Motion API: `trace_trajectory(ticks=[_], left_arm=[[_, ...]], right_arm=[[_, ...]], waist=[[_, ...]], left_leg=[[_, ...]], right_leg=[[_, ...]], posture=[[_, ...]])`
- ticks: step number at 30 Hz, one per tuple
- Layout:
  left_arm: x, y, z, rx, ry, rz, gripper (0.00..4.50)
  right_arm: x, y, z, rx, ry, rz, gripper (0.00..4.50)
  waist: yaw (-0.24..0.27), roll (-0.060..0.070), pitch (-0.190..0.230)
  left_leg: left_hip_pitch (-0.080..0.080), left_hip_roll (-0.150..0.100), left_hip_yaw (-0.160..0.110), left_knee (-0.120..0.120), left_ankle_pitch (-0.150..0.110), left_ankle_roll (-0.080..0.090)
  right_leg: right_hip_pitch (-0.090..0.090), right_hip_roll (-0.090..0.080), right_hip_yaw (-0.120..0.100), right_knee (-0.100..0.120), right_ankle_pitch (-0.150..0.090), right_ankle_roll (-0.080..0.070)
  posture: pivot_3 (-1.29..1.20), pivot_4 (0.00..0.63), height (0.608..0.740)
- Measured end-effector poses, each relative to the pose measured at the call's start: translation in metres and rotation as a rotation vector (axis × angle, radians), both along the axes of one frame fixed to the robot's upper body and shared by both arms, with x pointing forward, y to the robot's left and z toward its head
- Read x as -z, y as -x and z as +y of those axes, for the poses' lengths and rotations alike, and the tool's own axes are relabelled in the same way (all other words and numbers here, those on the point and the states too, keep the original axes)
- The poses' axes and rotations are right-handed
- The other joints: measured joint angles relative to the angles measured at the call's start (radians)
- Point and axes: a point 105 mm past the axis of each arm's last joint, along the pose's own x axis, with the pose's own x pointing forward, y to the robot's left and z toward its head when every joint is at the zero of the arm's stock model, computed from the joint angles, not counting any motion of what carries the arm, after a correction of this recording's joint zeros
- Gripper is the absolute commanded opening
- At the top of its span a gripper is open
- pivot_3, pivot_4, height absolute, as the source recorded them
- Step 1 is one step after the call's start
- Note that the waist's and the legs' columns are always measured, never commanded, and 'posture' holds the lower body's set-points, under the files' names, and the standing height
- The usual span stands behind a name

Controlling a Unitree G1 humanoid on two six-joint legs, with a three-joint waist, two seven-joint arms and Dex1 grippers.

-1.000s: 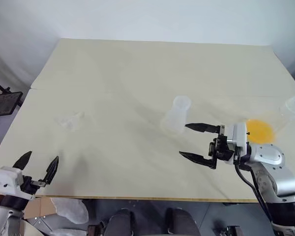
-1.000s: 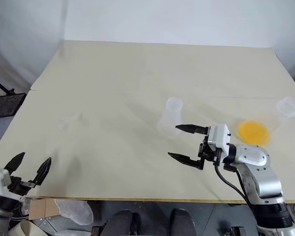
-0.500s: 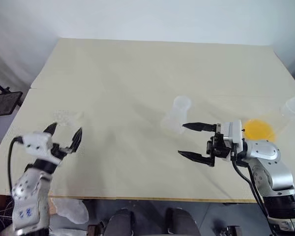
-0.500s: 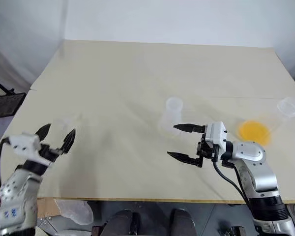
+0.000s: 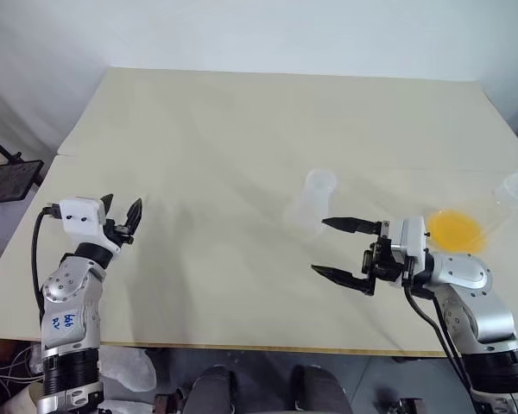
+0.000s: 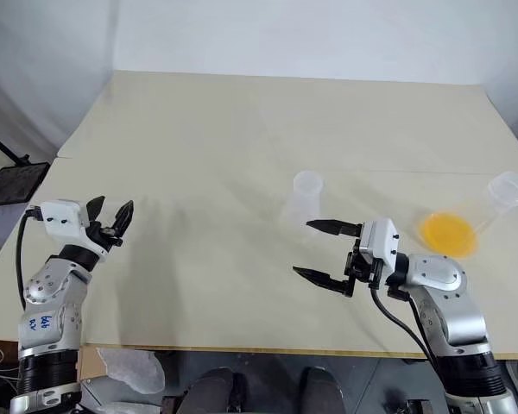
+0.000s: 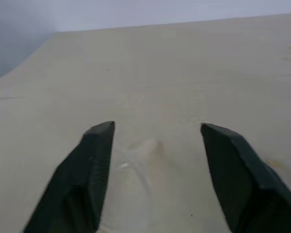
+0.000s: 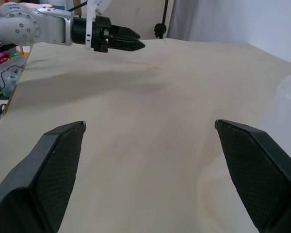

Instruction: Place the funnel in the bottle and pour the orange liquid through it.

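The clear funnel sits close to one finger of my half-open left gripper, so next I open wide, back away, realign and pinch its rim (image 7: 138, 170) before lifting.
The clear funnel (image 7: 141, 148) lies on the table at the left, faint against the beige top. My left gripper (image 5: 123, 203) reaches level over it, one finger on each side, with a gap between each finger and the funnel. The frosted bottle (image 5: 311, 202) stands upright right of the table's middle. Just in front of the bottle, my right gripper (image 5: 319, 246) points left with its fingers wide open and nothing between them. The orange liquid (image 5: 453, 229) pools inside a clear flask (image 5: 516, 186) standing upright at the table's right edge.
The beige table (image 5: 242, 129) has a seam running across its middle. A black stand (image 5: 9, 177) stands off the table's left side. A white bag (image 5: 125, 366) lies below the front edge. In the right wrist view the left gripper (image 8: 117, 40) shows far across the tabletop.
My left arm came up and forward from the front left corner to the funnel, and its fingers narrowed around it. The right arm, the bottle and the flask stayed put.
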Motion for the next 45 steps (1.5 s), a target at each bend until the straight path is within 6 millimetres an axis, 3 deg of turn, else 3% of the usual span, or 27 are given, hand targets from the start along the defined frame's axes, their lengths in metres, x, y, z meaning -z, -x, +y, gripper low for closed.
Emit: trace_trajectory(ticks=[7,16,19,22,27,31,36,45], left_arm=[[0.001,0.001,-0.002,0.014,0.002,0.013,0.05],[0.004,0.003,-0.009,0.06,-0.005,0.028,0.05],[0.011,0.009,-0.008,0.05,0.0,0.037,0.66],[0.023,0.017,-0.005,0.017,0.042,0.056,1.58],[0.013,0.039,-0.016,0.014,0.027,-0.04,3.11],[0.016,0.052,-0.019,-0.033,0.026,-0.056,4.42],[0.022,0.051,-0.008,-0.128,0.048,-0.043,4.47],[0.009,0.043,0.021,-0.173,0.002,-0.058,4.47]], right_arm=[[-0.001,0.0,0.001,0.007,-0.003,-0.018,4.5],[0.001,0.0,0.0,0.016,0.002,-0.016,4.5],[0.003,0.0,0.0,0.021,0.004,-0.013,4.5],[0.003,0.0,-0.001,0.024,0.006,-0.013,4.5],[0.002,0.0,-0.002,0.027,0.006,-0.014,4.5],[0.002,0.0,-0.004,0.027,0.016,-0.015,4.5],[0.0,-0.001,-0.005,0.026,0.024,-0.021,4.5],[0.0,-0.001,-0.005,0.029,0.022,-0.023,4.5]], waist=[[0.001,0.001,-0.001],[-0.003,0.001,-0.001],[-0.008,0.001,-0.001],[-0.008,0.0,0.0],[-0.003,0.0,0.0],[-0.001,0.0,0.0],[-0.002,0.0,0.0],[-0.002,0.0,0.0]], left_leg=[[0.0,0.0,0.0,0.001,0.0,0.0],[0.0,0.001,0.0,0.0,0.0,0.0],[0.0,0.001,0.0,0.0,0.0,0.0],[0.0,0.001,0.0,0.0,0.0,0.0],[-0.001,0.002,0.0,0.0,0.0,0.0],[-0.001,0.002,0.0,0.0,0.0,0.0],[-0.001,0.002,0.0,0.0,0.0,0.0],[-0.001,0.002,0.0,0.0,-0.001,0.001]], right_leg=[[0.0,0.0,0.0,0.0,0.0,0.0],[0.0,0.0,0.0,0.0,0.0,0.0],[-0.001,0.0,0.001,0.0,0.0,0.0],[-0.001,0.0,0.0,0.0,0.0,0.0],[-0.001,-0.001,0.001,0.0,0.0,0.0],[0.0,-0.001,0.001,-0.001,0.0,0.0],[0.0,0.0,0.001,-0.001,0.0,0.0],[-0.001,0.0,0.0,-0.001,0.0,0.0]], posture=[[0.0,0.15,0.74],[0.0,0.15,0.74],[0.0,0.15,0.74],[0.0,0.15,0.74],[0.0,0.15,0.74],[0.0,0.15,0.74],[0.0,0.15,0.74],[0.0,0.15,0.74]])
